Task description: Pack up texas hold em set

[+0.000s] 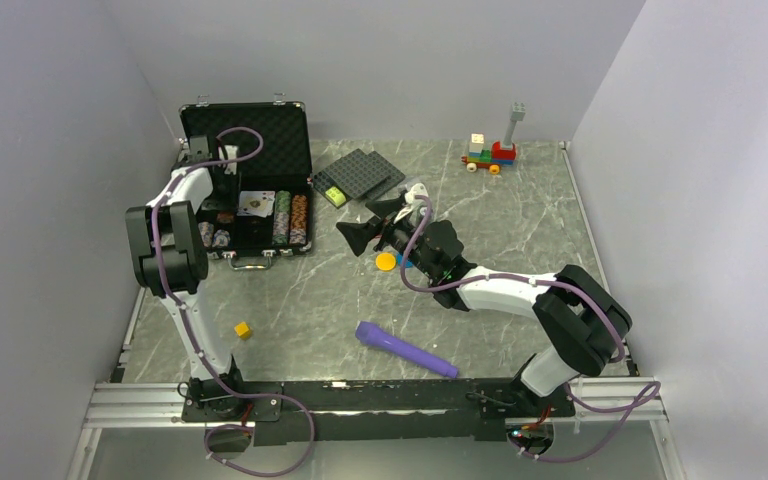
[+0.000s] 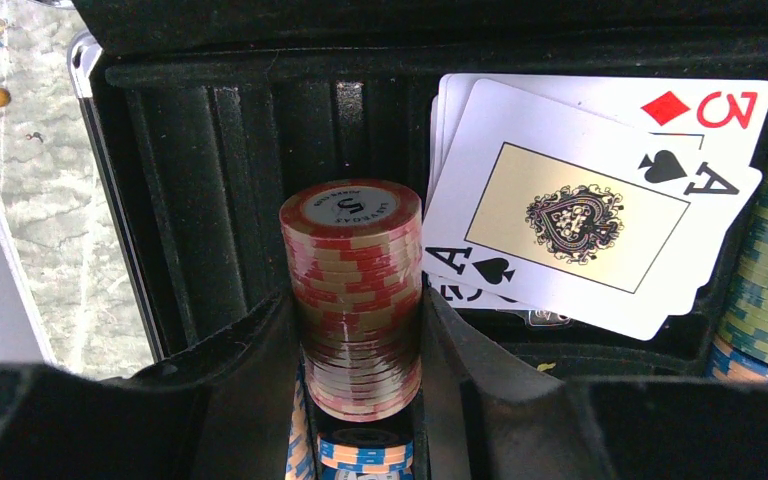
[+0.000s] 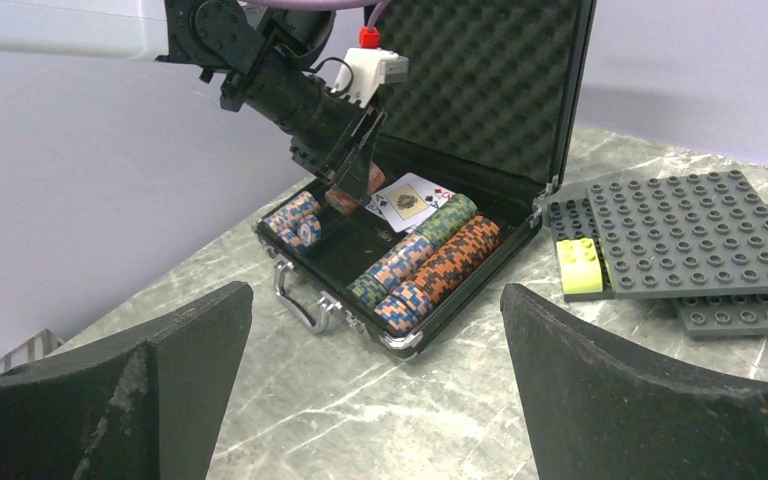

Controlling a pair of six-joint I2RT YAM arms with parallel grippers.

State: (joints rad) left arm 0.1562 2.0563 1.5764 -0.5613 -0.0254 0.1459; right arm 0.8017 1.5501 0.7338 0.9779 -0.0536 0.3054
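I need to lay down the red-and-cream chip stack with my left gripper, as it slants up from the tray, held around its middle, then take its top end [image 2: 350,207] to settle it.
The black case [image 1: 290,125] lies open at the back left, with playing cards [image 1: 256,203] and rows of striped chips [image 1: 290,220] in its tray. My left gripper [image 2: 360,350] hangs over the tray's left compartment, shut on a red-and-cream chip stack [image 2: 358,290] held on its side. Blue-and-orange chips [image 2: 365,450] lie below it. The cards [image 2: 590,200] show an ace of spades and a three of diamonds. My right gripper [image 3: 375,340] stands open and empty over the table, facing the case [image 3: 520,90]. A yellow disc [image 1: 386,261] lies under the right arm, a blue disc [image 1: 403,263] beside it.
Dark grey studded plates [image 1: 360,175] with a lime brick [image 3: 580,265] lie right of the case. A purple cylinder [image 1: 405,349] and a small yellow cube [image 1: 243,329] lie on the near part of the table. A toy train [image 1: 488,153] stands at the back right.
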